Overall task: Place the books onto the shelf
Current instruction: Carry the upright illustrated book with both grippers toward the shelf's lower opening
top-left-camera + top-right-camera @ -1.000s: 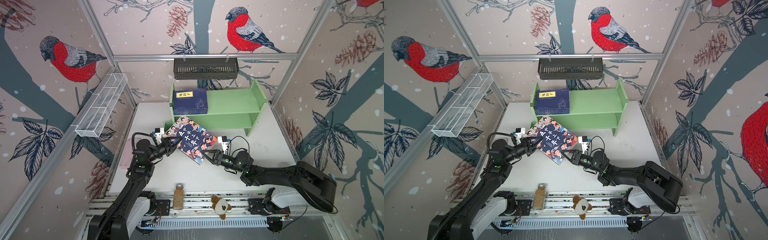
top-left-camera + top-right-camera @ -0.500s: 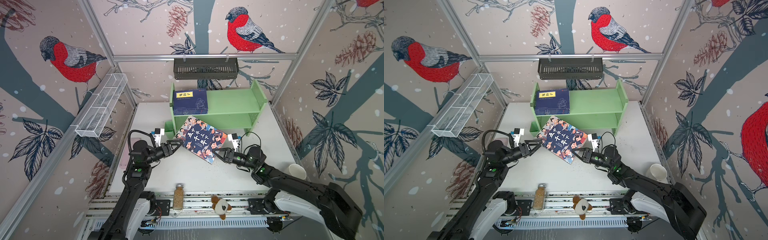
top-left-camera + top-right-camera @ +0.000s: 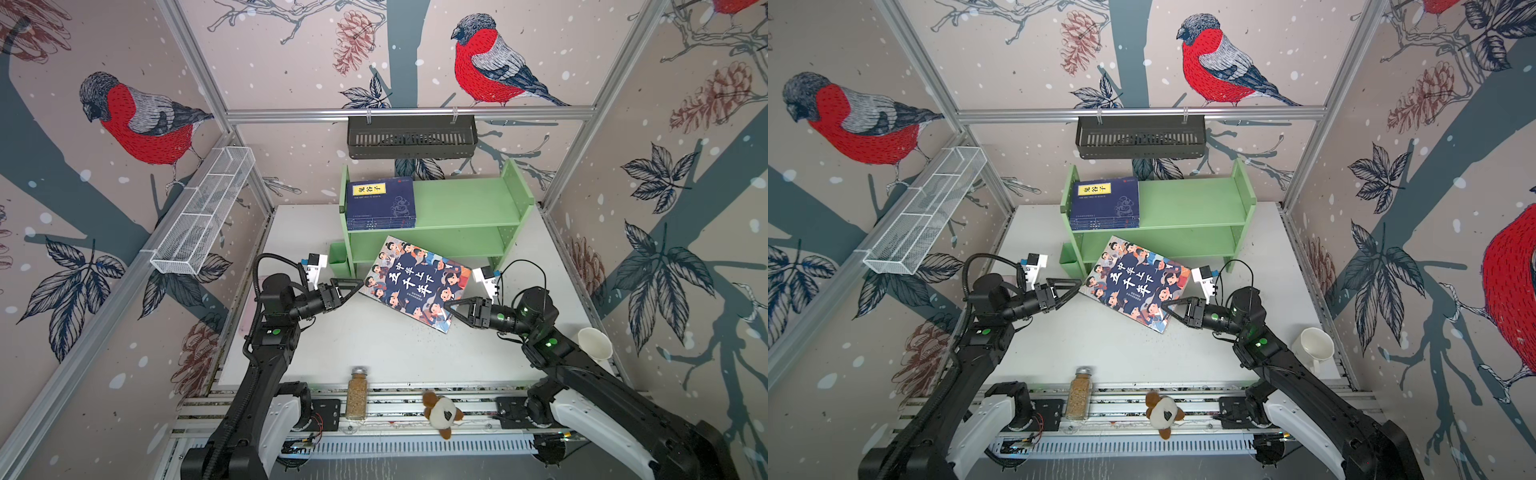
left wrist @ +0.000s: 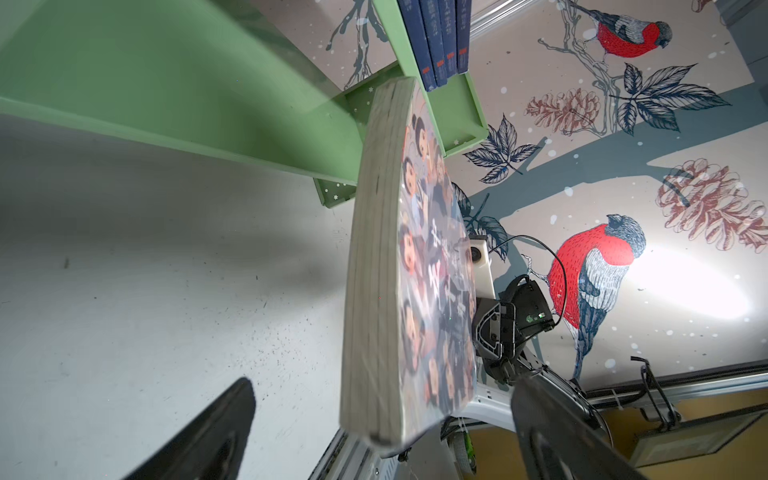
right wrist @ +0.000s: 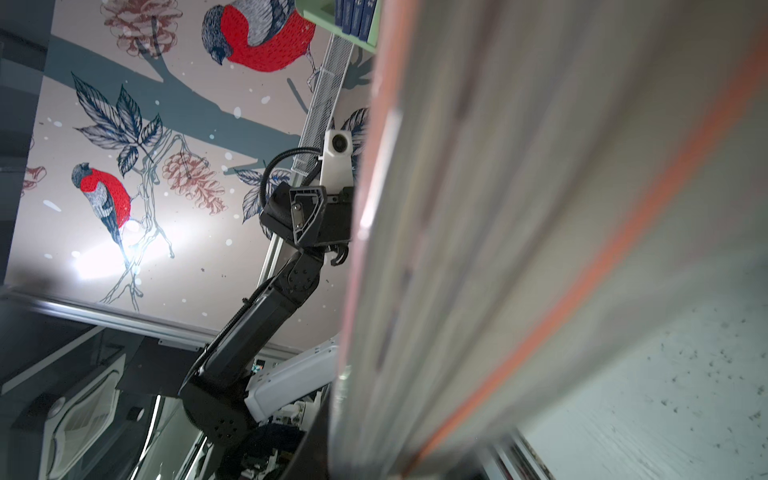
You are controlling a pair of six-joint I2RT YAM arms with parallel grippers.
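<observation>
The cartoon-cover book is tilted in my right gripper, so next my left gripper grabs the book's free edge (image 3: 375, 266) and straightens the book before it goes into the shelf.
The large cartoon-cover book (image 3: 415, 282) (image 3: 1136, 282) hangs tilted above the table, just in front of the light green shelf (image 3: 457, 199) (image 3: 1187, 199). My right gripper (image 3: 446, 305) (image 3: 1163, 305) is shut on its lower right edge; in the right wrist view the blurred book (image 5: 519, 208) fills the right half of the frame. My left gripper (image 3: 360, 284) (image 3: 1079, 284) stands open at the book's left edge. In the left wrist view both fingers (image 4: 208, 436) stand clear of the book's page edge (image 4: 386, 270). Several navy-blue books (image 3: 380, 201) (image 3: 1106, 199) lie stacked on the shelf's top board at its left end.
A black slotted basket (image 3: 411, 135) hangs on the back wall above the shelf. A white wire mesh basket (image 3: 203, 212) hangs on the left wall. A white cup (image 3: 595, 343) stands at the right table edge. A spice jar (image 3: 357, 392) and a plush toy (image 3: 442, 413) sit on the front rail.
My left gripper has opened and let go of the large book. The right gripper has carried the book to the right.
</observation>
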